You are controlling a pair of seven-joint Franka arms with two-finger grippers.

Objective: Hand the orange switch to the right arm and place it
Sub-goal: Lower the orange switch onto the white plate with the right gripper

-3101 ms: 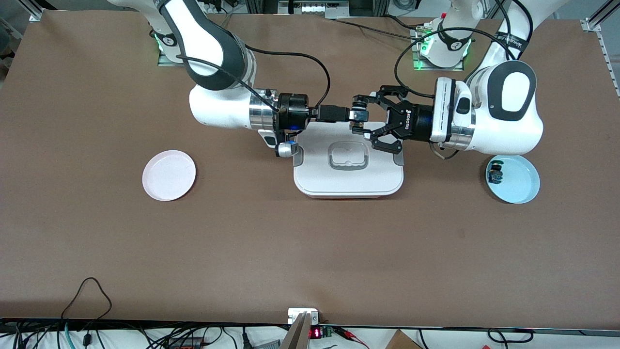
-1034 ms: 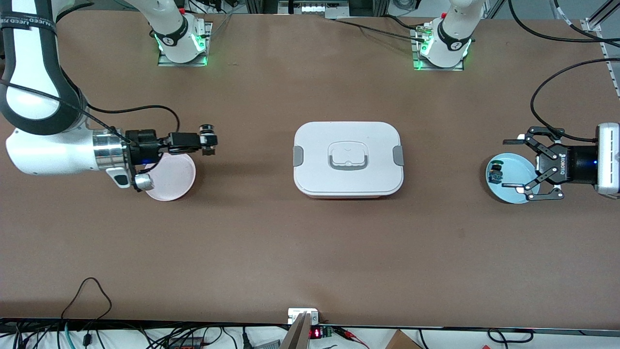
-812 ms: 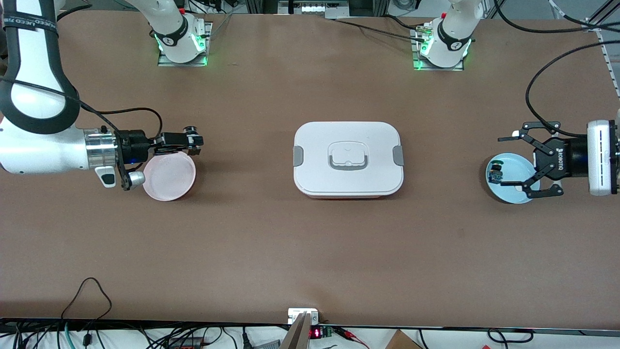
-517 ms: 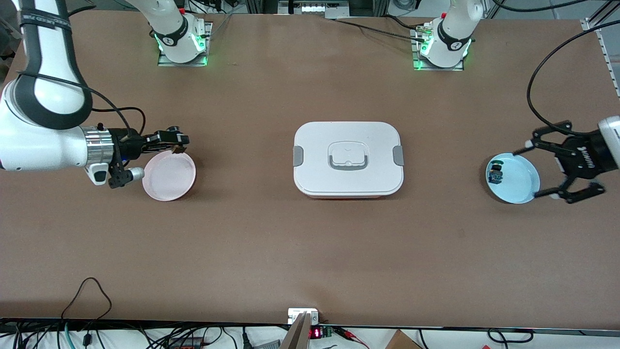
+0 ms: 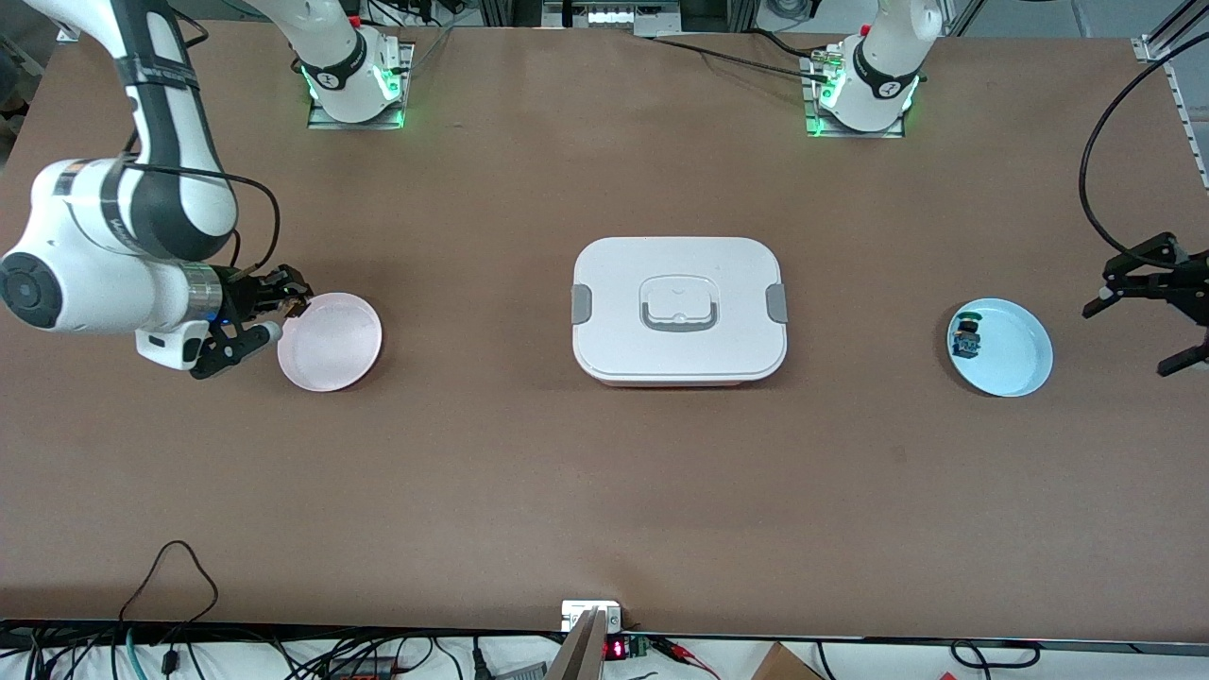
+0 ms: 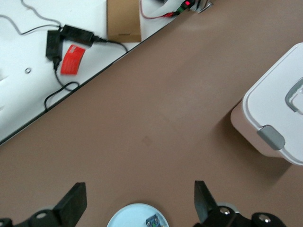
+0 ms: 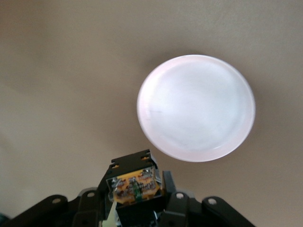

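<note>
Next, my right gripper sets the orange switch down. It is now held high, well above the level of the pink plate's rim. It will go near the middle of the pink plate (image 5: 332, 339) (image 7: 192, 117).
My right gripper (image 5: 286, 298) is shut on the orange switch (image 5: 295, 304), a small black block with orange parts. It holds the switch high over the table, well above the level of the pink plate's rim, toward the right arm's end. In the right wrist view the switch (image 7: 134, 185) sits between the black fingers (image 7: 169, 189), clear of the pink plate (image 7: 196, 107). My left gripper (image 5: 1131, 336) is open and empty at the left arm's end of the table. In the left wrist view its fingers (image 6: 74, 204) stand wide apart.
A white lidded box (image 5: 678, 309) with grey clips stands mid-table and shows in the left wrist view (image 6: 279, 109). A light blue plate (image 5: 1013, 354) holds a black switch with green and blue parts (image 5: 965, 338). That plate also shows in the left wrist view (image 6: 130, 218).
My right gripper carried the orange switch from over the white box toward the pink plate and tilted downward. My left gripper drew back past the blue plate toward the table's end.
</note>
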